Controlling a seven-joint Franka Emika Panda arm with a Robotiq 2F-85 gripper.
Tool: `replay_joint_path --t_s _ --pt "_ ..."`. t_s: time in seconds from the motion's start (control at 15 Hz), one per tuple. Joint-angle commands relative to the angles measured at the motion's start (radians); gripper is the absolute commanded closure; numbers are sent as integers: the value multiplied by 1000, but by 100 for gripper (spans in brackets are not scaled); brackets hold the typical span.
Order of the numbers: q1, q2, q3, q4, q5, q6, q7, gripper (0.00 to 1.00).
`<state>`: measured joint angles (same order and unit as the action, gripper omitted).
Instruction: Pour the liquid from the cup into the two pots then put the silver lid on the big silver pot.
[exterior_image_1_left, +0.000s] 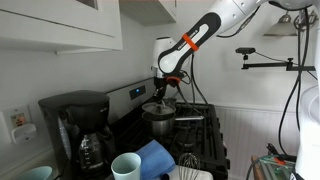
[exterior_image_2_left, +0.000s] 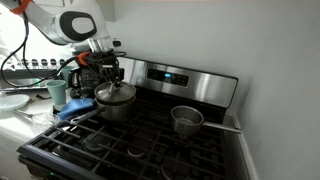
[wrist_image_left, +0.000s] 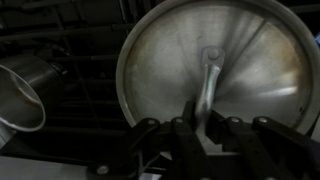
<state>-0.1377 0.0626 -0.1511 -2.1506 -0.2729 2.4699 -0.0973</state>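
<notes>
The gripper will release the silver lid on the rim of the big silver pot (exterior_image_1_left: 158, 114) on the stove. The lid is still held over that pot and needs to be lowered first.
The big silver pot (exterior_image_1_left: 158, 122) (exterior_image_2_left: 114, 106) stands on the stove's back burner in both exterior views. The silver lid (wrist_image_left: 215, 65) (exterior_image_2_left: 115, 93) is held just over it and fills the wrist view, round with a strap handle (wrist_image_left: 207, 85) in the middle. My gripper (wrist_image_left: 204, 125) (exterior_image_1_left: 163, 92) (exterior_image_2_left: 108, 78) is directly above the lid, with its fingers shut on the handle. The smaller pot (exterior_image_2_left: 187, 120) (wrist_image_left: 20, 92) stands apart on another burner. The pale mint-white cup (exterior_image_1_left: 127, 167) (exterior_image_2_left: 58, 92) stands on the counter beside the stove.
A black coffee maker with a glass carafe (exterior_image_1_left: 78, 135) stands on the counter. A blue cloth (exterior_image_1_left: 156, 154) (exterior_image_2_left: 70, 108) and a whisk (exterior_image_1_left: 187, 160) lie near the cup. The stove's control panel (exterior_image_2_left: 170, 77) rises behind the burners.
</notes>
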Motion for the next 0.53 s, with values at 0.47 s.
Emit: replay_joint_path --t_s 0.47 --pt "1 -5 2 -75 -118 129 -78 98"
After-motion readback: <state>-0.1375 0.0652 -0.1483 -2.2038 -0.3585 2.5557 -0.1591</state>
